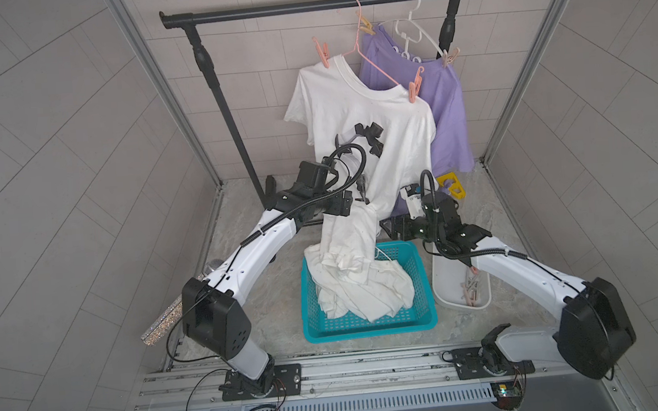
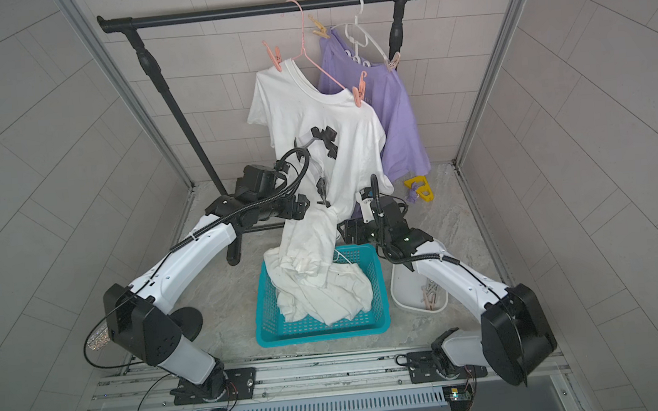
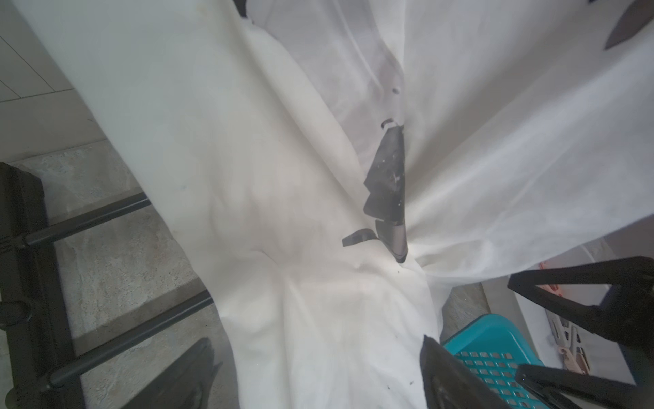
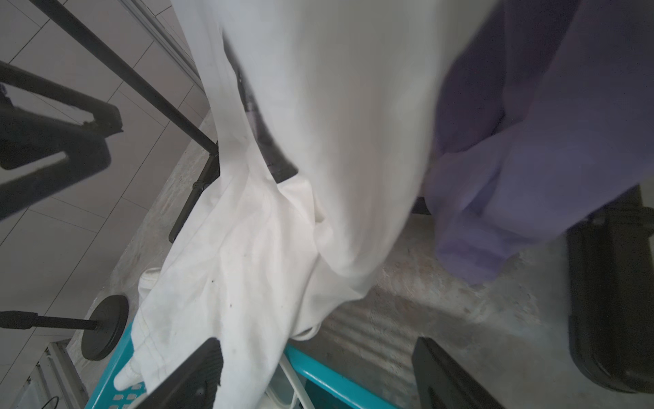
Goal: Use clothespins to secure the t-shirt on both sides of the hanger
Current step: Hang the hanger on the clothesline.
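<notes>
The robot's right gripper should close on the loose cloth (image 1: 360,205) (image 4: 293,194) just under the black print of the white t-shirt, near the left gripper.
The white t-shirt (image 1: 368,119) hangs on a pink hanger (image 1: 360,37) from the black rail. One pink clothespin (image 1: 322,54) grips its left shoulder and another pink clothespin (image 1: 414,89) its right shoulder, as both top views show. My left gripper (image 1: 353,202) is open at the shirt's lower left side, and white cloth lies loose between its fingers (image 3: 446,375). My right gripper (image 1: 391,227) is open at the lower right, over the basket's rim, with cloth beside one finger (image 4: 198,371). Spare clothespins (image 1: 471,289) lie in a white tray (image 1: 446,281).
A teal basket (image 1: 369,327) of white clothes sits under the shirt's trailing hem. A purple garment (image 1: 439,97) hangs on a white hanger (image 1: 411,27) behind. The rail's black post (image 1: 227,110) stands at the left. A yellow piece (image 1: 452,184) lies on the floor.
</notes>
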### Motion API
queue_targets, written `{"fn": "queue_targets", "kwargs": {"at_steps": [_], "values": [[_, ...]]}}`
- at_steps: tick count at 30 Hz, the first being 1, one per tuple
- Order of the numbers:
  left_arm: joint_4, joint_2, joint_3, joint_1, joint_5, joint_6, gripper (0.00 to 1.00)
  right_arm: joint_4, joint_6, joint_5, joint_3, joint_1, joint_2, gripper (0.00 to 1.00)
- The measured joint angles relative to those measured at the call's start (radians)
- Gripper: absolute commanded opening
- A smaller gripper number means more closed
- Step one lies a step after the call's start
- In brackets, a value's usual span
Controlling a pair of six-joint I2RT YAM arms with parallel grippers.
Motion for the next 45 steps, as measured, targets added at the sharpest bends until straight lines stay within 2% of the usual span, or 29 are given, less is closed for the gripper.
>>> {"fn": "queue_targets", "kwargs": {"at_steps": [3,10,12,17,23,33,45], "values": [[-0.015,-0.006,-0.034,0.016,0.010,-0.001,0.94,0.047,0.002,0.018,0.036,0.019,0.074,0.86],[-0.041,-0.088,-0.139,0.050,0.025,-0.007,0.94,0.126,0.006,0.077,0.121,0.058,0.222,0.71],[-0.042,-0.114,-0.161,0.058,0.026,-0.008,0.93,0.135,0.004,0.090,0.148,0.068,0.246,0.64],[-0.039,-0.164,-0.216,0.080,0.029,-0.009,0.93,0.138,0.003,0.108,0.234,0.083,0.296,0.30],[-0.038,-0.181,-0.267,0.097,0.033,-0.009,0.93,0.138,0.000,0.068,0.312,0.108,0.314,0.01],[-0.035,-0.217,-0.312,0.111,0.028,-0.023,0.93,0.093,-0.004,0.010,0.504,0.148,0.390,0.00],[-0.028,-0.356,-0.381,0.122,0.009,-0.066,0.93,0.013,-0.029,0.038,0.904,0.157,0.573,0.00]]}}
